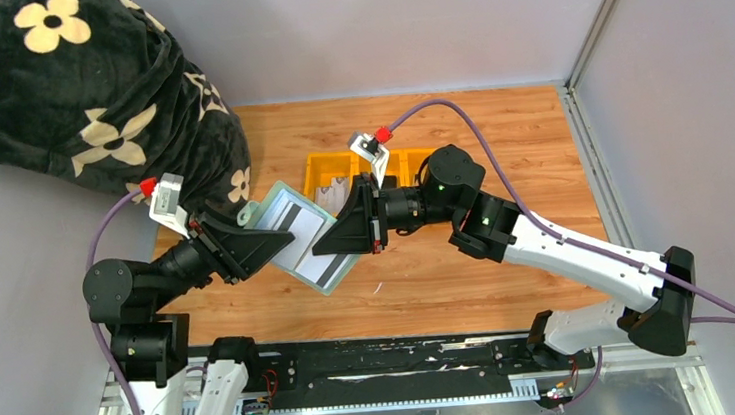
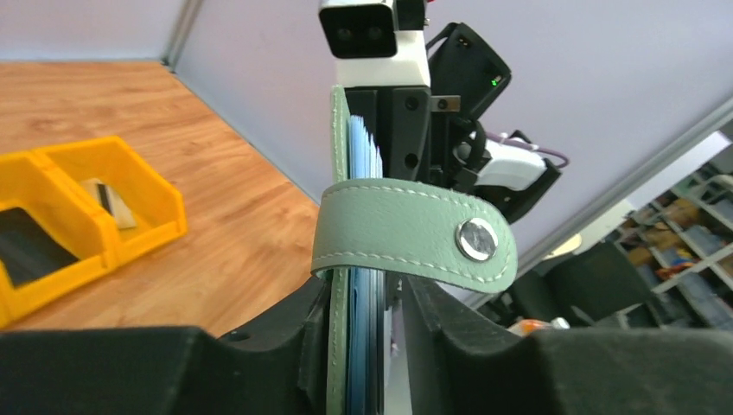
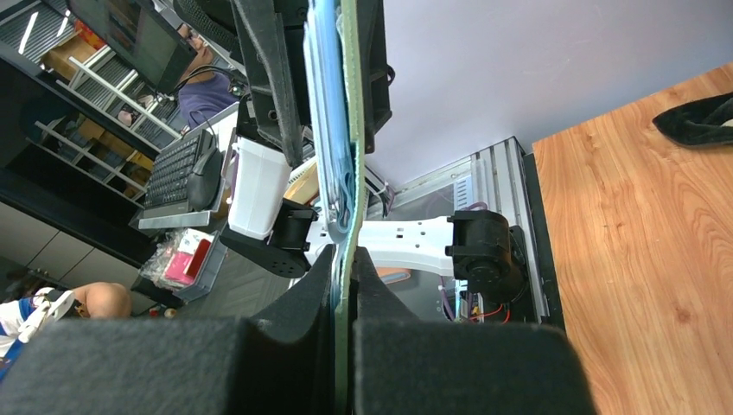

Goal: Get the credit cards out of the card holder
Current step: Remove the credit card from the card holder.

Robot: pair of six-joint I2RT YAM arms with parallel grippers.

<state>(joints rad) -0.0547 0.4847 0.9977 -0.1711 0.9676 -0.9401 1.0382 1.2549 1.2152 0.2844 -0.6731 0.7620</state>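
Note:
The green cover is pinched between my right gripper's fingers, so they should open, back off and close on the light blue leaves (image 3: 332, 147) with the cover outside them.
The sage-green card holder (image 1: 333, 271) hangs open above the table, held between both grippers. A white credit card (image 1: 320, 265) with a dark stripe lies in its light blue leaves. My left gripper (image 1: 284, 237) clamps the holder's left edge. In the left wrist view the green cover, blue leaves and a pale card edge sit between the jaws (image 2: 367, 298). The clasp strap (image 2: 406, 229) curls across them. My right gripper (image 1: 334, 238) is shut on the holder's opposite edge. The right wrist view shows the green cover (image 3: 350, 130) pinched between its fingers (image 3: 346, 272).
A yellow compartment tray (image 1: 317, 162) stands on the wooden table behind the holder. It has cards in it (image 2: 108, 197). A black flowered blanket (image 1: 103, 100) fills the back left corner. Grey walls close in the table on the left, back and right.

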